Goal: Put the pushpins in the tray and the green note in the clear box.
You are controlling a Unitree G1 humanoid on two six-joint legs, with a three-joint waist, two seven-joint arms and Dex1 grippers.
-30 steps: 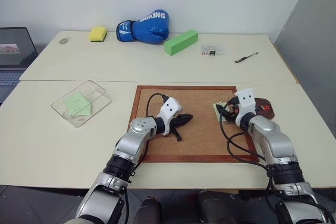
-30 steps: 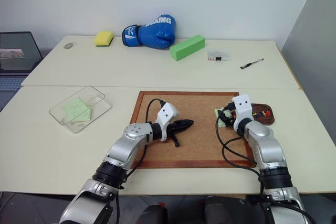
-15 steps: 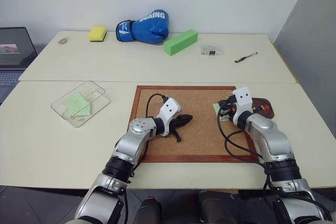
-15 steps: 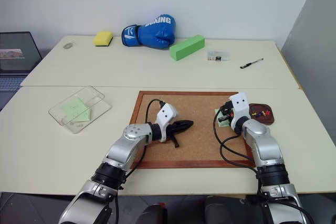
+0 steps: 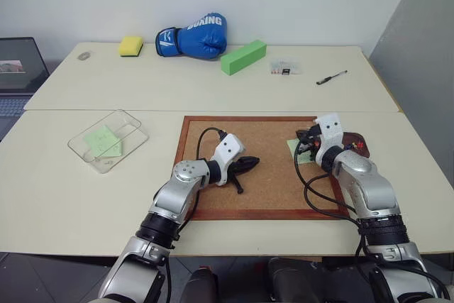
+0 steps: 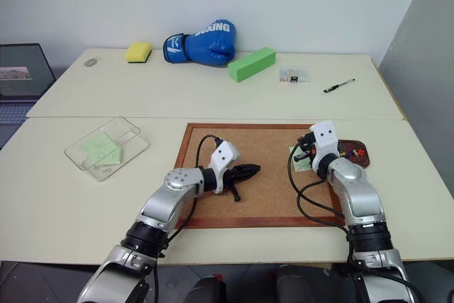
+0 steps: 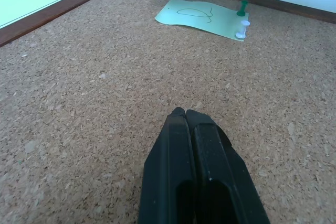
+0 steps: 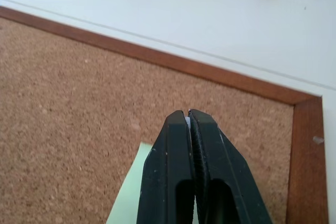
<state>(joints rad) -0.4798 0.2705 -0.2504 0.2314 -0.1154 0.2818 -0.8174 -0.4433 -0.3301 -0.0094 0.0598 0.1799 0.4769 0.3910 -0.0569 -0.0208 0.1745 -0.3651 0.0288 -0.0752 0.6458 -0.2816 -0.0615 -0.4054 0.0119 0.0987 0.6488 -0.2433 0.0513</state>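
Note:
Next, the right gripper drops the white pushpin near the middle of the dark wooden tray (image 5: 345, 147), among the other pushpins.
The green note (image 7: 202, 17), a pale slip with a scribble, lies on the corkboard (image 5: 269, 140) near its right edge. A green pushpin (image 7: 242, 8) and a white pushpin (image 7: 242, 27) stand in it. My right gripper (image 8: 187, 115) hovers just over the note's far corner, shut on a small white pushpin that shows as a sliver between the tips. To the right of that hand sits the dark wooden tray (image 6: 358, 164) with red, yellow and blue pushpins in it. My left gripper (image 5: 254, 160) rests shut and empty over the middle of the board. The clear box (image 5: 128, 122) stands at the left.
A squarer pale green sheet (image 5: 103, 140) lies inside the clear box. Along the back of the table are a yellow sponge (image 5: 131, 45), a blue boxing glove (image 5: 193, 35), a green block (image 5: 243, 57), a small clear case (image 5: 285, 68) and a pen (image 5: 332, 77). A laptop (image 5: 18, 69) sits far left.
My right gripper has risen a little from the note's corner with its fingers shut. The left arm has kept still.

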